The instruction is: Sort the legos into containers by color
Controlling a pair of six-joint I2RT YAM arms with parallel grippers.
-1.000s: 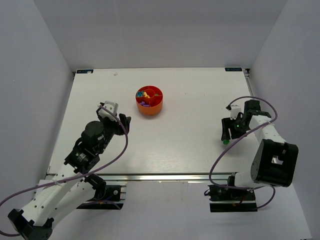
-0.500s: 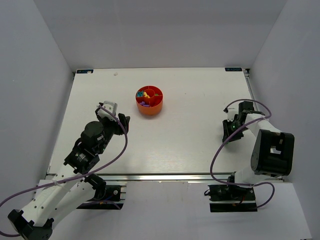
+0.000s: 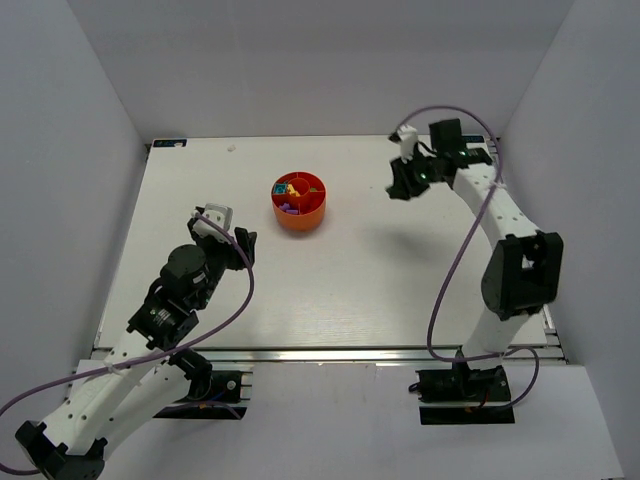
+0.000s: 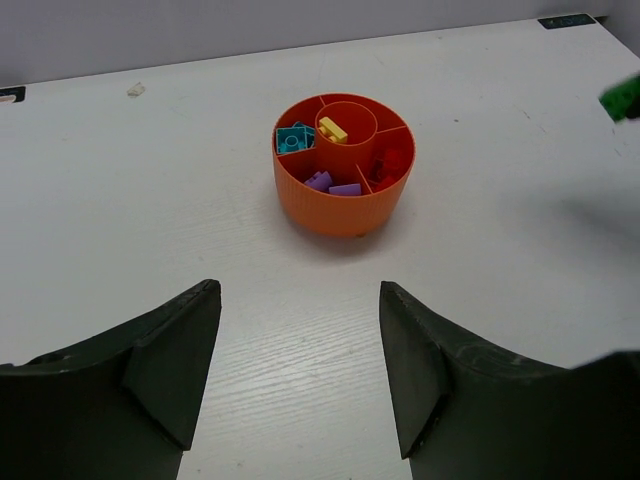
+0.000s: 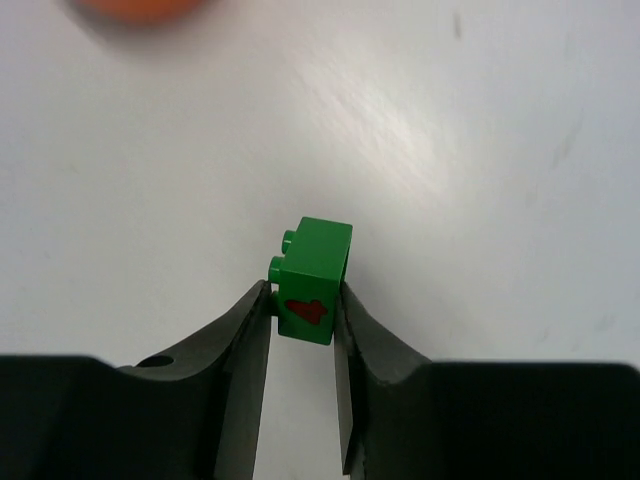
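Note:
Next, my right gripper lets go of the green lego in the red-orange bowl's outer container (image 3: 316, 190) with the other green lego.
A green lego (image 5: 315, 265) with a small red patch on its side is pinched between my right gripper's (image 5: 305, 305) jaws, held above the bare table. In the left wrist view the same green lego (image 4: 622, 97) shows at the right edge. My right gripper (image 3: 400, 186) hangs over the far table, right of the red-orange bowl (image 3: 296, 221). The bowl's (image 4: 340, 212) containers hold cyan (image 4: 295, 138), yellow (image 4: 333, 129), purple (image 4: 332, 184) and red (image 4: 390, 165) legos. My left gripper (image 4: 300, 370) is open and empty, near and left of the bowl (image 3: 246, 250).
The white table (image 3: 350, 280) is walled in by white panels on the left, back and right. A blur of the orange bowl (image 5: 140, 8) shows at the top left of the right wrist view. A tiny white speck (image 4: 136, 89) lies far left.
My right gripper closed on the green lego at the right side of the table, lifted it and swung it far back toward the bowl. The left arm stayed put.

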